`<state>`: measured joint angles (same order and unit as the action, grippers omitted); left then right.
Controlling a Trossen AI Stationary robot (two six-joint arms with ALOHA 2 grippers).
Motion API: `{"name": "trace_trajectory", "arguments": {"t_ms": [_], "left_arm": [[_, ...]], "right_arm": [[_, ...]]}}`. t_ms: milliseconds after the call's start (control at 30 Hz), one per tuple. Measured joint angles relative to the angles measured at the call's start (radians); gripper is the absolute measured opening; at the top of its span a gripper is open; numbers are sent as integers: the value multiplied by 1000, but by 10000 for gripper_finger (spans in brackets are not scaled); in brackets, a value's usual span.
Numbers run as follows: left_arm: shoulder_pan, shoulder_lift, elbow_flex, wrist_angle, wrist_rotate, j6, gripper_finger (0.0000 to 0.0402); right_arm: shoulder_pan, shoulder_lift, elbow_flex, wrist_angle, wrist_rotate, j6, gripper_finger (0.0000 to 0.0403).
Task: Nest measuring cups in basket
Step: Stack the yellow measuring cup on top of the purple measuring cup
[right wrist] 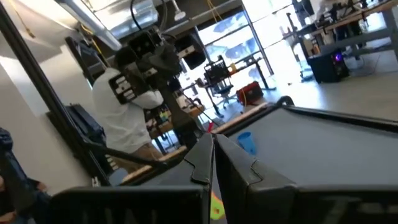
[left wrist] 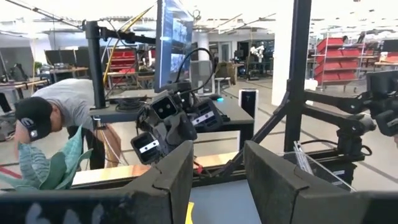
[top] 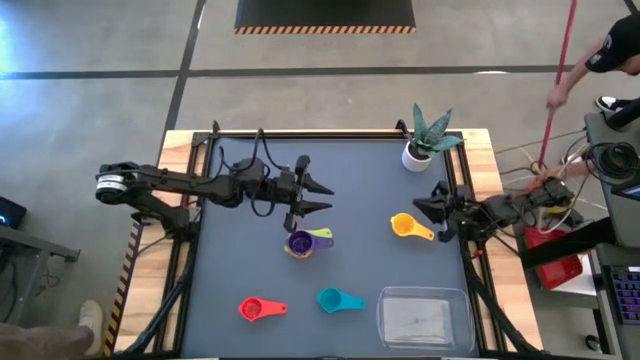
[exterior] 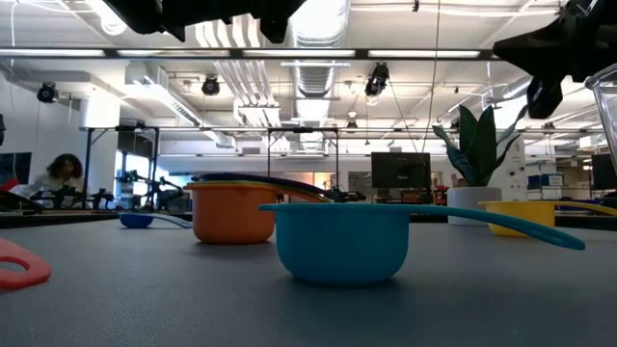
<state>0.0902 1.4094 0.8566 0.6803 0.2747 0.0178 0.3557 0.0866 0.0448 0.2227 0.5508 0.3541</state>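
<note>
My right gripper will move to the yellow cup next and close on its bowl's rim (top: 404,214), so that one finger sits inside the bowl.
A stack of nested cups (top: 300,243), purple on top with an orange bowl below (exterior: 231,212), stands mid-table on its base. The yellow cup (top: 405,226) and teal cup (top: 335,299) each rest apart on their bases, while the red cup lies tipped with its handle down on the mat. The blue cup (right wrist: 247,142) is also visible far off in the low view (exterior: 135,220). The clear basket (top: 423,318) sits at the near right corner. My left gripper (top: 318,197) is open, raised just beyond the stack, its fingers (left wrist: 177,177) apart. My right gripper (top: 437,205) is shut (right wrist: 214,163), raised to the right of the yellow cup.
A white plant pot (top: 417,155) with a spiky plant stands at the far right of the table. A black frame rail (top: 330,132) runs along the table's far edge. A person (top: 600,60) stands beyond the far right corner. Bare mat lies between the stack and the basket.
</note>
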Motion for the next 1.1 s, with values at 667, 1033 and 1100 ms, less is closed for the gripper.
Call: {"name": "trace_trajectory", "arguments": {"t_ms": [667,1033,1100], "left_arm": [[21,-162,-49,-176,-51,31,125],[78,-220,-113,-156,-56,2,125],[78,-219,-114,-156,-55,-1,125]], "right_arm": [[0,518,456,-779,82,287,9],[0,789,617,-1041,-61,493,86],[-1,816,623,-1065,-55,516,112]]}}
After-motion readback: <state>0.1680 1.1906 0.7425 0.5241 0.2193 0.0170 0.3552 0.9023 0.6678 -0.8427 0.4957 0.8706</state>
